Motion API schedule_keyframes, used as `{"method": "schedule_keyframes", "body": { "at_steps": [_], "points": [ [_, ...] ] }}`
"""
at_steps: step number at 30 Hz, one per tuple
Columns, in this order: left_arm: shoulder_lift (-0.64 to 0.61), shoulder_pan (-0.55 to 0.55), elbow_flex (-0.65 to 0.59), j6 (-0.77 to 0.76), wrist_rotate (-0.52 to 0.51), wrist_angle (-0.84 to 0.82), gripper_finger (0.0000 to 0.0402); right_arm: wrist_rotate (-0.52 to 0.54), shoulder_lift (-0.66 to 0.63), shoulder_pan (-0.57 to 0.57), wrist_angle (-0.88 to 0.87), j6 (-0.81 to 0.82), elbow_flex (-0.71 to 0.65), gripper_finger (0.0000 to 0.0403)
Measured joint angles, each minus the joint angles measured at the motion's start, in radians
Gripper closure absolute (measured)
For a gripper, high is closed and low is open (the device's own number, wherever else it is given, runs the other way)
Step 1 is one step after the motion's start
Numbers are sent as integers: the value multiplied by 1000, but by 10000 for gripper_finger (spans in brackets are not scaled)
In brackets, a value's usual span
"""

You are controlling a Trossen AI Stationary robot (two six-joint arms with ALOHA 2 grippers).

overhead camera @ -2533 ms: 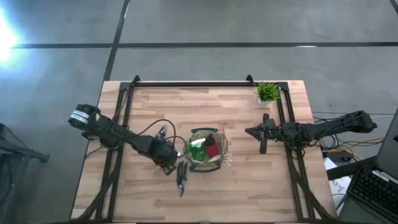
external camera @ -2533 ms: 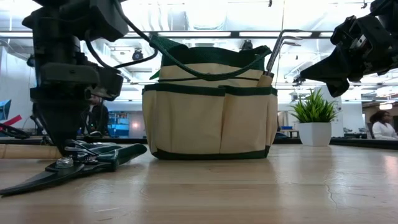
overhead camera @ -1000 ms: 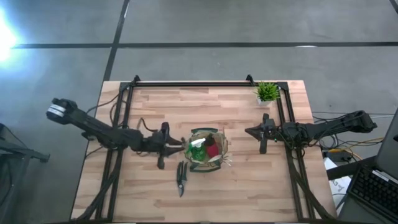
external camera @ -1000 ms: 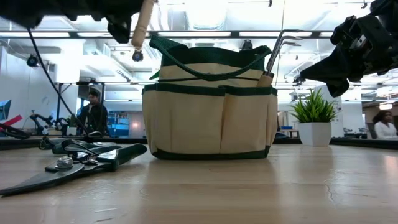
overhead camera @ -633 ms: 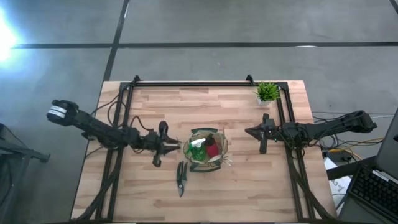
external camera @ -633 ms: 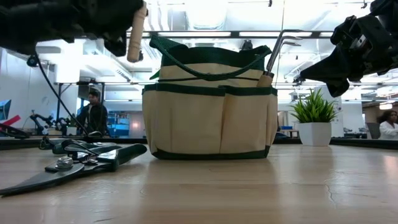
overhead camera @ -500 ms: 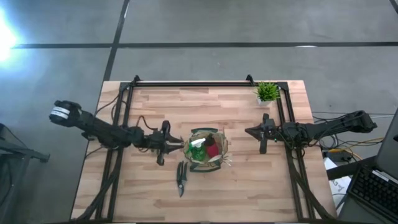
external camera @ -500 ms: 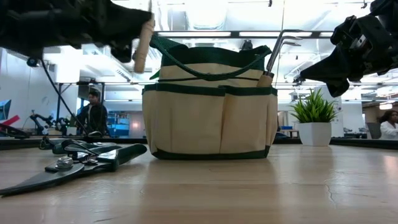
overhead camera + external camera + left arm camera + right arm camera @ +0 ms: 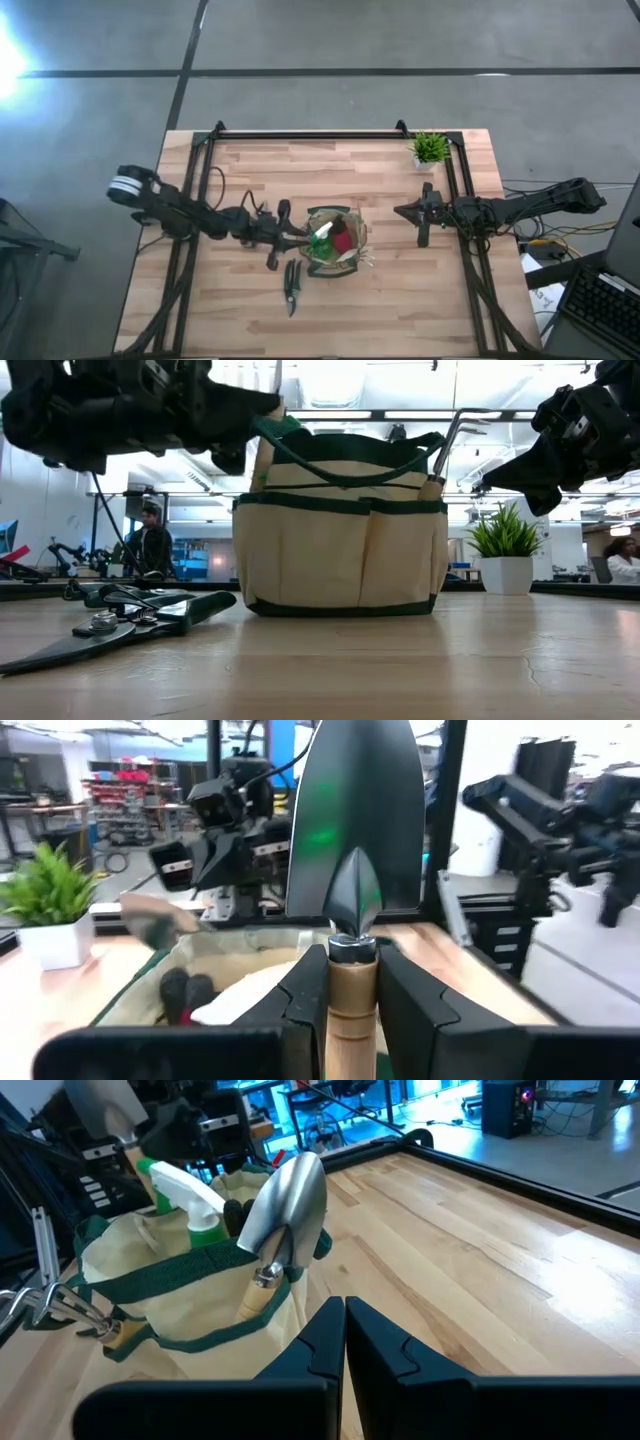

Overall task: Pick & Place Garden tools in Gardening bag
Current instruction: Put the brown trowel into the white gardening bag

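Observation:
Next, my left gripper lets go of the wood-handled trowel in the gardening bag's side pocket point(image 9: 301, 239), beside the green spray bottle.
The olive-tan gardening bag point(image 9: 337, 266) stands mid-table, holding a green spray bottle point(image 9: 190, 1205), a silver trowel point(image 9: 290, 1200) and a rake point(image 9: 448, 440). My left gripper point(image 9: 294, 238) is shut on a second wood-handled trowel point(image 9: 350, 820) at the bag's left rim point(image 9: 262, 500). Black pruning shears point(image 9: 291, 285) lie flat on the table in front of the bag's left side. My right gripper point(image 9: 405, 212) hangs shut and empty to the right of the bag. My left gripper pinches the trowel's wooden handle point(image 9: 350, 995) between its two fingers, just below the metal collar at the blade end. The fingers come about level from the table's left. The trowel stands upright, blade up, handle end point(image 9: 262, 465) hanging at the bag's left rim, clear of the table.
A small potted plant point(image 9: 430, 148) stands at the far right corner. Black frame rails point(image 9: 305, 135) run along the table's far, left and right sides. A person point(image 9: 150, 545) sits in the room behind the table.
My left gripper has carried the trowel toward the table's right edge and down, from beside the bag to its left rim. The trowel's handle has come down to the level of the bag's rim.

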Motion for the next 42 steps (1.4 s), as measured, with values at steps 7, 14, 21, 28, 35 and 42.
{"method": "schedule_keyframes", "body": {
  "at_steps": [7, 14, 21, 28, 35, 42],
  "points": [
    [30, 6, -4, 26, -112, 4, 335, 0, 0, 0, 0, 0, 0, 394],
    [32, 8, -58, -25, -142, 21, 335, 0, 0, 0, 0, 0, 0, 394],
    [70, 10, -89, -64, -145, 17, 329, 0, 0, 0, 0, 0, 0, 394],
    [112, 11, -92, -91, -144, 19, 327, 0, 0, 0, 0, 0, 0, 394],
    [122, 11, -96, -118, -144, 8, 319, 0, 0, 0, 0, 0, 0, 394],
    [103, 13, -98, -199, -144, -17, 306, 0, 0, 0, 0, 0, 0, 394]
  ]
}}
